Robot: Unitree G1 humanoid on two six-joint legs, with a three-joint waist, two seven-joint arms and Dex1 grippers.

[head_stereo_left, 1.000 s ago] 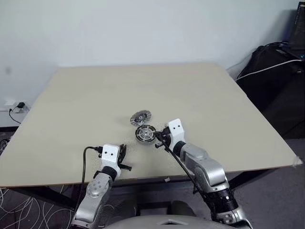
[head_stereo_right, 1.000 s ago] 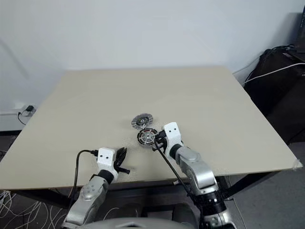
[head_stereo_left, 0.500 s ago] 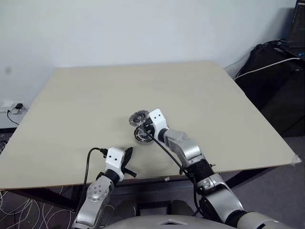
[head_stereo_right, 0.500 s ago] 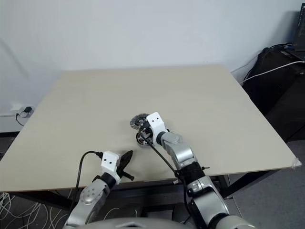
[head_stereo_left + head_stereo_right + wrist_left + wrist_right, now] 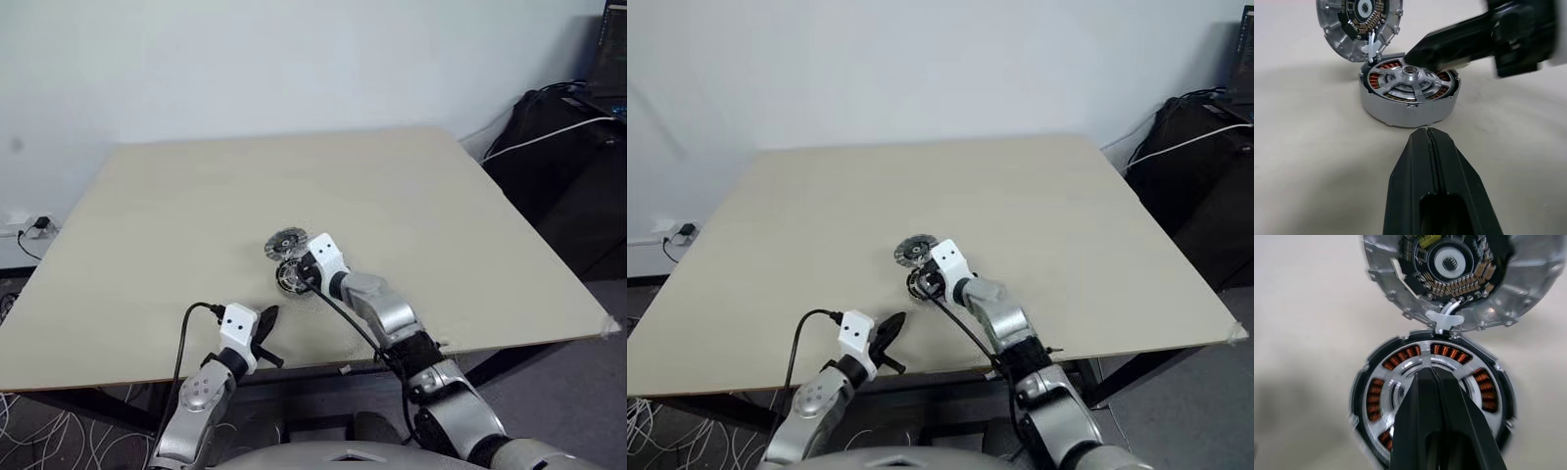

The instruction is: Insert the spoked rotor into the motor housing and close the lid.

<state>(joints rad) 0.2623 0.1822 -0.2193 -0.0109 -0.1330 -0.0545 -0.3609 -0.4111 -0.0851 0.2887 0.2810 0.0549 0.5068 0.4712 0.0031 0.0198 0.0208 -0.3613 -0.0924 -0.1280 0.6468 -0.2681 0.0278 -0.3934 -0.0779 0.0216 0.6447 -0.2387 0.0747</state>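
Note:
The open lid is leaning away beyond the motor housing, so before closing the lid, my right gripper will leave the middle part of the rotor and turn the motor housing by its edge (image 5: 1357,426).
The motor housing (image 5: 1400,110) sits near the table's front middle, with copper windings showing through gaps. The spoked rotor (image 5: 1449,366), silver with a small hub, lies seated inside it. The lid (image 5: 1359,22) stands tilted open just beyond the housing, its inner face with small parts showing, and a white tab joins it to the housing. My right gripper (image 5: 1432,371) is shut and empty, its tips close over the rotor's hub; I cannot tell whether they touch. My left gripper (image 5: 1427,133) is shut and empty, short of the housing near the front edge (image 5: 269,315).
The beige table (image 5: 441,215) is bare around the motor. Black bags and cables (image 5: 568,147) stand off the table's right side. A wall socket (image 5: 29,227) and loose wires are at the left, below table height.
My right gripper swung from the housing's right side to over its centre. The left gripper turned slightly toward the housing. Housing and lid stayed put.

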